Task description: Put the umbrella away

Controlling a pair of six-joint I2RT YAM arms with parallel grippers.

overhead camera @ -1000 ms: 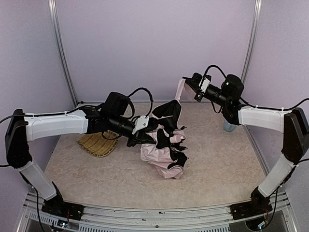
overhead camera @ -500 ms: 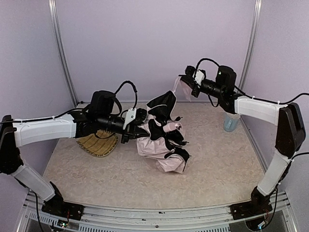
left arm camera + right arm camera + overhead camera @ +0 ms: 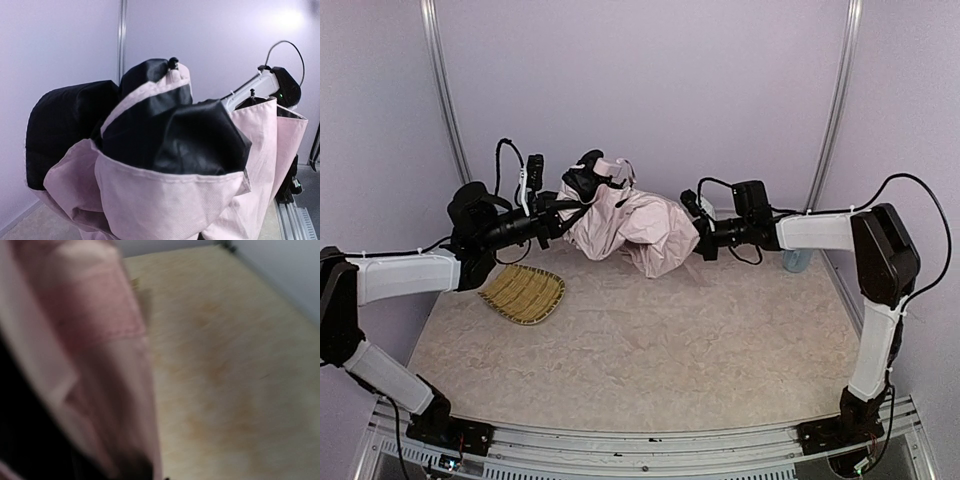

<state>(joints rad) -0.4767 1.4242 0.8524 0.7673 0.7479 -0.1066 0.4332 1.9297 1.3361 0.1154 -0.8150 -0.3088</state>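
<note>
The robot's left gripper will release the umbrella, now in the air at the table's back, on the beige table [image 3: 666, 296], between the woven tray and the blue cup.
The pale pink umbrella [image 3: 635, 225], a crumpled bundle with black lining, hangs in the air at the back of the table between both arms. My left gripper [image 3: 572, 193] grips its left end, where black folds and a pink tab stick up. My right gripper [image 3: 697, 228] grips its right end. In the left wrist view the umbrella's fabric [image 3: 175, 190] fills about half the frame and hides the fingers, with the wall and my right arm showing behind it. In the right wrist view the umbrella [image 3: 100, 340] is a blurred pink and black mass on the left, and the fingers do not show.
A yellow woven tray [image 3: 525, 293] lies on the table at the left, below my left arm. A pale blue cup [image 3: 796, 262] stands at the back right by the right arm. The beige table [image 3: 225, 365] shows under the right wrist.
The left arm has lifted the umbrella off the table and carried it up and back. The left gripper moved left and up; the right gripper dropped and closed in on the bundle.
</note>
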